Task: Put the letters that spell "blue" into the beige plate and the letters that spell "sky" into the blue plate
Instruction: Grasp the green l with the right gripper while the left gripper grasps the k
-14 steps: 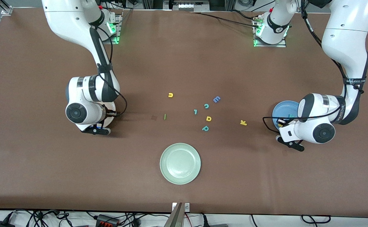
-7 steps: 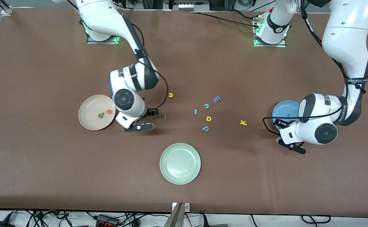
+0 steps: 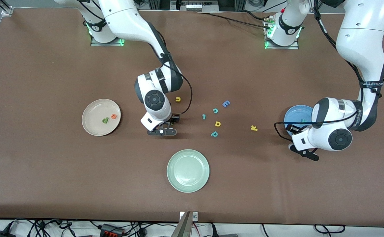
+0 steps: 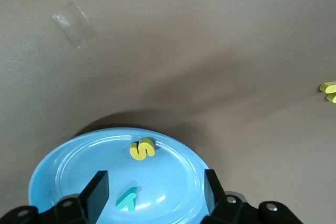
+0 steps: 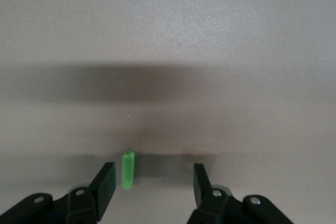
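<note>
Next, I move my left gripper to the yellow k beside the blue plate and close it across the k's straight bar (image 3: 254, 128) (image 4: 329, 91) and short arms.
The beige plate (image 3: 90, 126) holds the green b (image 3: 105, 120) and the orange e (image 3: 113, 116). My right gripper (image 3: 162, 131) (image 5: 153, 170) is low over the table between that plate and the loose letters. It is open, with the green bar l (image 5: 128, 169) standing between its fingers, close to one finger. The yellow u (image 3: 178, 99) lies just farther from the camera. My left gripper (image 3: 305, 153) (image 4: 155, 179) hangs open over the blue plate (image 3: 295, 112) (image 4: 68, 177), which holds the yellow s (image 4: 142, 149) and teal y (image 4: 126, 199). The yellow k (image 3: 254, 128) (image 4: 329, 90) lies on the table beside that plate.
A pale green plate (image 3: 188, 170) sits nearest the camera. Mid-table lie a blue E (image 3: 226, 103), teal c (image 3: 215, 110), small teal piece (image 3: 204, 116), yellow d-shaped letter (image 3: 217, 123) and teal p (image 3: 214, 133). A clear tape scrap (image 4: 74, 22) is stuck on the mat.
My right arm swung from over the beige plate toward mid-table and came down around the green bar, its fingers narrowing. My left gripper opened over the blue plate and barely moved.
</note>
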Controlling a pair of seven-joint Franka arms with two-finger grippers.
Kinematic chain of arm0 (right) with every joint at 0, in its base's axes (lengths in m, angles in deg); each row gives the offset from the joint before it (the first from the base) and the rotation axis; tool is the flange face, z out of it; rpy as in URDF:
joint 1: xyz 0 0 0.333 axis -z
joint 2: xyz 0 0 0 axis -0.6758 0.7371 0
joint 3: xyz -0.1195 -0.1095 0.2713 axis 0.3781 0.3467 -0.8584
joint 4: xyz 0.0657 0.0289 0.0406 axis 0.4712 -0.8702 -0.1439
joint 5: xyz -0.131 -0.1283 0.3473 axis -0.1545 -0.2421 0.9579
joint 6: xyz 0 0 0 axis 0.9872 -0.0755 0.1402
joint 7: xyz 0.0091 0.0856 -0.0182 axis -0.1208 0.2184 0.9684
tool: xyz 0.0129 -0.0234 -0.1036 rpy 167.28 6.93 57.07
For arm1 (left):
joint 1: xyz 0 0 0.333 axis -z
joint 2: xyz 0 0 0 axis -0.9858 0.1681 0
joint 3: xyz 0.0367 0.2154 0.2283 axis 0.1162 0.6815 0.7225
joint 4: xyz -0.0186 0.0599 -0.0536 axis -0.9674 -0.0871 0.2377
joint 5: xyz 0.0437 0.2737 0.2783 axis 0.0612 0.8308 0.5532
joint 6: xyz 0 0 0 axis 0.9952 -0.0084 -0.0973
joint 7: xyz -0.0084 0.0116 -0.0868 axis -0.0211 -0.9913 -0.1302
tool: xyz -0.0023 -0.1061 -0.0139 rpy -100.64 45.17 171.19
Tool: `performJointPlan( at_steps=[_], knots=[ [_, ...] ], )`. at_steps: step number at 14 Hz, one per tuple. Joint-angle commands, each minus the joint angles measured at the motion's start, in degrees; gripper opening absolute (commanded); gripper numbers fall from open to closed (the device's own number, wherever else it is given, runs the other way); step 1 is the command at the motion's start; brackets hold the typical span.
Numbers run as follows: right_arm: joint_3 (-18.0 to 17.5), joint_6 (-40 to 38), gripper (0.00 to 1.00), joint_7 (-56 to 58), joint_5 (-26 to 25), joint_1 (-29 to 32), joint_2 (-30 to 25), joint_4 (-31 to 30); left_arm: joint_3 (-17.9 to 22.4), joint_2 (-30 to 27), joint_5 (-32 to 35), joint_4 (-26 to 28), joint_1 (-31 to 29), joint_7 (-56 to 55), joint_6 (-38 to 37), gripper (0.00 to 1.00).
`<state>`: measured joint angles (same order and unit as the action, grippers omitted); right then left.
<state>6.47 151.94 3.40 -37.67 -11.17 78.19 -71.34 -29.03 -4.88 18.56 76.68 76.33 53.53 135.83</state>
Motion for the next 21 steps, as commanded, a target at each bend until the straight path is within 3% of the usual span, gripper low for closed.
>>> performJointPlan(
  at_steps=[1,3,7,9,11,12,16,18,20,21],
  knots=[
    [-0.8,-0.1,0.63,-2.6,1.1,-0.2,1.5,2.3,-0.7,0.1,0.5,-1.5,0.2,-0.3,-1.4,0.81],
    [-1.0,0.0,0.56,-2.8,1.1,-0.2,2.1,2.4,-2.8,-0.8,0.3,-1.7,0.5,-2.9,-1.4,0.82],
    [-1.8,0.1,0.48,-2.8,1.3,-0.2,2.5,2.4,-9.3,-0.7,0.2,-1.3,0.5,-25.6,-1.4,0.82],
    [-1.8,0.1,0.3,-2.7,1.4,-0.1,2.4,2.4,-10.8,-0.5,0.1,-0.6,0.5,-38.1,-1.2,0.81],
    [-1.8,0.1,0.04,-2.4,2.6,0.1,2.4,2.4,-12.0,-0.5,-2.7,1.2,0.1,-49.0,-0.6,0.81],
    [-1.8,0.0,0.0,-2.2,4.3,0.5,2.2,2.5,-12.0,-0.5,-4.6,2.4,-0.3,-53.2,-0.4,0.8],
    [-0.4,-0.7,0.0,-2.1,6.2,1.4,0.7,3.6,-12.1,-1.1,-8.8,6.3,-1.4,-69.4,5.0,0.73],
    [1.7,-7.1,0.0,-0.5,5.4,4.2,-1.2,3.0,-12.1,-1.1,-8.7,7.1,-0.9,-76.3,7.1,0.66],
    [5.6,-17.4,0.0,7.0,5.3,6.0,-2.0,1.3,-12.1,-1.2,-8.8,10.0,-1.0,-77.8,11.6,0.63],
    [9.7,-19.7,0.0,11.4,5.2,5.3,-3.0,-1.7,-12.4,-1.6,-8.8,12.9,-0.8,-78.8,16.2,0.63]
  ],
)
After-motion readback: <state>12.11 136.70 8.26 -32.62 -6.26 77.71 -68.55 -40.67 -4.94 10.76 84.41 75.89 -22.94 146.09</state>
